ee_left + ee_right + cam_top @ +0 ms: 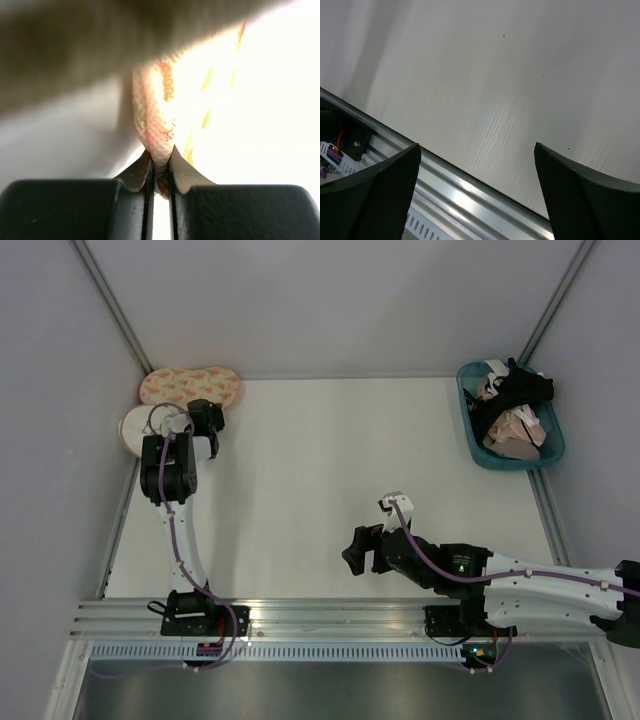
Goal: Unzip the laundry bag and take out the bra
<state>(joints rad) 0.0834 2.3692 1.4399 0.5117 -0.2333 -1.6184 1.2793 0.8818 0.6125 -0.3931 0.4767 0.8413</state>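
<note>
The laundry bag will leave my left gripper on the bare table [303, 507] between my arms, near my right gripper.
The laundry bag [190, 387], a flat oval peach pouch with pink-orange shapes, lies at the table's far left corner against the back wall. My left gripper [207, 418] is at its near edge and is shut on a fold of its printed mesh fabric [155, 125]; the fingertips [187, 172] pinch the cloth between them. The bra is hidden. My right gripper [355, 552] is open and empty, high over the table near the front edge; its wrist view shows only bare table and the aluminium front rail between the jaws [477, 150].
A round cream pouch [138, 427] lies just left of my left arm, under the bag's near edge. A blue basket [475, 435] at the back right holds a black garment [515, 390] and beige-pink garments [520, 430]. An aluminium rail [320, 618] runs along the front edge.
</note>
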